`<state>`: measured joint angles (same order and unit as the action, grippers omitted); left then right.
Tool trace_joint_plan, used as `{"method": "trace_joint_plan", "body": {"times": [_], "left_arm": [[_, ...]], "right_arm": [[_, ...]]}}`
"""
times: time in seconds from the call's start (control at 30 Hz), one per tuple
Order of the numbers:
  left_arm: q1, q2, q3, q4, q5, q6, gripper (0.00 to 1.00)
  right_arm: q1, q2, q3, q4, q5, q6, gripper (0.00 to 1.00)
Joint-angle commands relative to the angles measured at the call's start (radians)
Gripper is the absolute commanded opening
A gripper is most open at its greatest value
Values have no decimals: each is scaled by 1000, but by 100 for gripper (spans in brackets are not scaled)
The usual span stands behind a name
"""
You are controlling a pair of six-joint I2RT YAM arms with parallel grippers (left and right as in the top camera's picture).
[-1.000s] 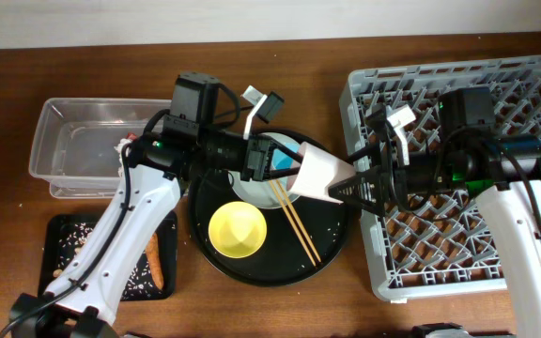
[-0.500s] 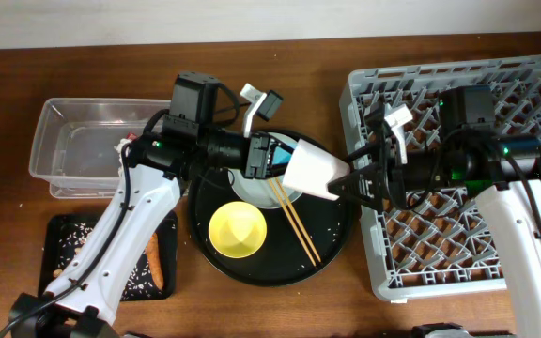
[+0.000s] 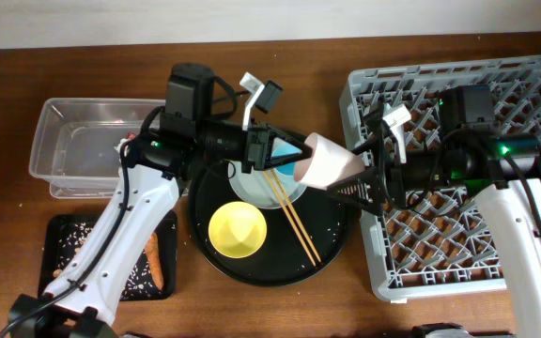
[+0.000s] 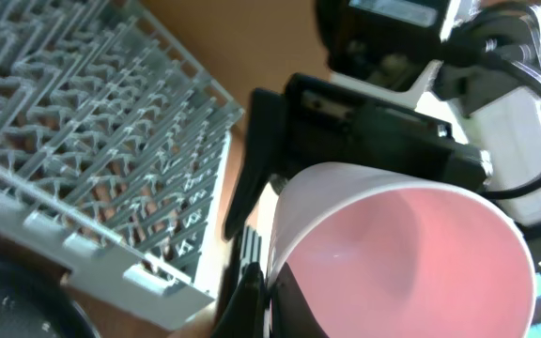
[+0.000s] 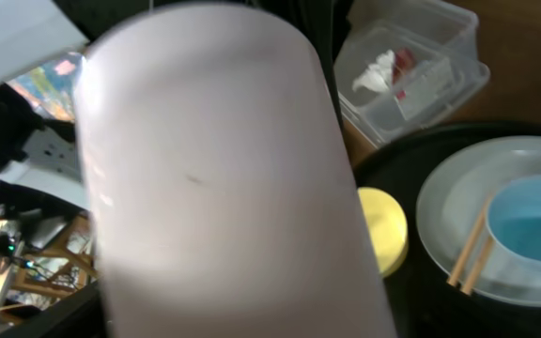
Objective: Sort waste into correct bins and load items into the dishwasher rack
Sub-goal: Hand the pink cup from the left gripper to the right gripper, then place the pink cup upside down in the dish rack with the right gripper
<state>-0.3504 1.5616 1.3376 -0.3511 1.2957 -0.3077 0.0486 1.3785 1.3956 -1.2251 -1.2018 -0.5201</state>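
The pink cup's rim, in my left gripper, must face down in the dishwasher rack, so next my right gripper grabs the cup's base (image 3: 353, 167).
The pink cup (image 3: 325, 161) hangs tilted in the air between my two grippers, over the right edge of the round black tray (image 3: 332, 246). My left gripper (image 3: 285, 156) is shut on its rim, as the left wrist view (image 4: 269, 293) shows, with the cup's pink inside (image 4: 411, 253) facing that camera. My right gripper (image 3: 350, 175) has its fingers spread on either side of the cup's base. The cup's body (image 5: 224, 188) fills the right wrist view and hides those fingers. The dishwasher rack (image 3: 496, 258) stands at the right.
On the round tray are the yellow bowl (image 3: 238, 231), the grey-green plate (image 3: 252, 191), the blue cup (image 5: 529, 230) and the chopsticks (image 3: 296, 223). The clear tub (image 3: 73, 141) holds white tissue (image 5: 374, 73) and a red wrapper (image 5: 402, 64). The small black tray (image 3: 64, 253) holds a carrot piece (image 3: 156, 263) and grains.
The pink cup has moved a little right and up and tilted further, its base going between my right gripper's fingers. My left wrist has turned with it.
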Motion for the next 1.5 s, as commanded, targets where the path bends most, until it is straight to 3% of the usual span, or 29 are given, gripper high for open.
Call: {"method": "trace_joint_plan", "body": {"times": [0.0, 0.07, 0.23, 0.33, 0.4, 0.6, 0.73, 0.93, 1.27, 1.47], "left_arm": [[2, -13, 17, 24, 100, -63, 0], [2, -13, 17, 20, 100, -62, 0], [-7, -13, 17, 21, 91, -62, 0], [-7, -13, 17, 21, 68, -61, 0], [-7, -13, 17, 21, 66, -61, 17], [-7, -13, 17, 20, 31, -58, 44], [2, -13, 17, 9, -76, -58, 45], [18, -13, 17, -180, -293, -5, 45], [20, -13, 17, -206, -460, 25, 50], [20, -13, 17, -340, -695, 26, 50]], "right_arm": [[5, -1, 8, 28, -80, 0, 87], [5, -1, 8, 42, -93, 0, 86], [5, -1, 8, 64, -146, 0, 67], [5, -1, 8, 63, -145, 0, 64], [5, -1, 8, 63, -145, 0, 64], [4, -1, 8, 79, -118, 0, 61], [3, -1, 8, 81, -79, 1, 60], [3, -1, 8, 120, -43, 13, 61], [2, -1, 9, 153, -30, 32, 61], [2, -1, 13, 235, 246, 256, 60]]}}
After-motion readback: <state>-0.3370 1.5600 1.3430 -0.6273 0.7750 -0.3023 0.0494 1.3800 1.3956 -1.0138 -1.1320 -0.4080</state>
